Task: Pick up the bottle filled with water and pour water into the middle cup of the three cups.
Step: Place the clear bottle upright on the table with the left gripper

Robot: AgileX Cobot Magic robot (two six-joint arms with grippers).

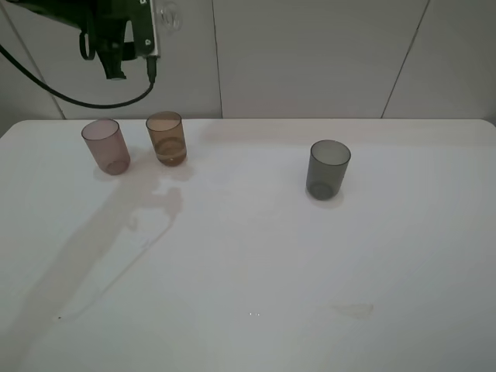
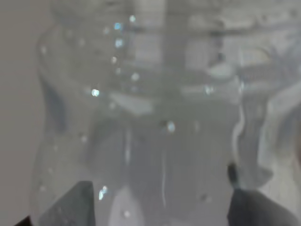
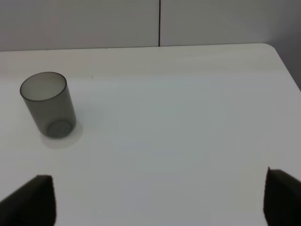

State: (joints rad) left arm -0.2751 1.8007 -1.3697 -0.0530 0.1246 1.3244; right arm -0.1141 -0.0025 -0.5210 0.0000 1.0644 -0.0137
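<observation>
The robot's left gripper will put the clear bottle, now held high over the cups, down on the table [image 1: 219, 214] between the amber-brown cup and the grey cup.
My left gripper [image 1: 130, 58] is high above the table's back left, over the pinkish-mauve cup [image 1: 106, 146] and the amber-brown middle cup [image 1: 166, 138]. It is shut on the clear bottle [image 2: 155, 117], which fills the left wrist view with droplets on its wall, between two dark fingertips [image 2: 70, 205]. In the exterior view the bottle [image 1: 167, 17] shows only faintly against the wall. The amber cup seems to hold a little liquid at its bottom. The smoky grey cup [image 1: 328, 169] stands apart to the right and also shows in the right wrist view [image 3: 48, 104]. My right gripper [image 3: 157, 197] is open and empty.
The white table [image 1: 256, 256] runs to a light wall at the back. The left arm's shadow falls across the table's left part. A faint mark [image 1: 353, 311] lies near the front right. A black cable [image 1: 70, 97] hangs from the left arm.
</observation>
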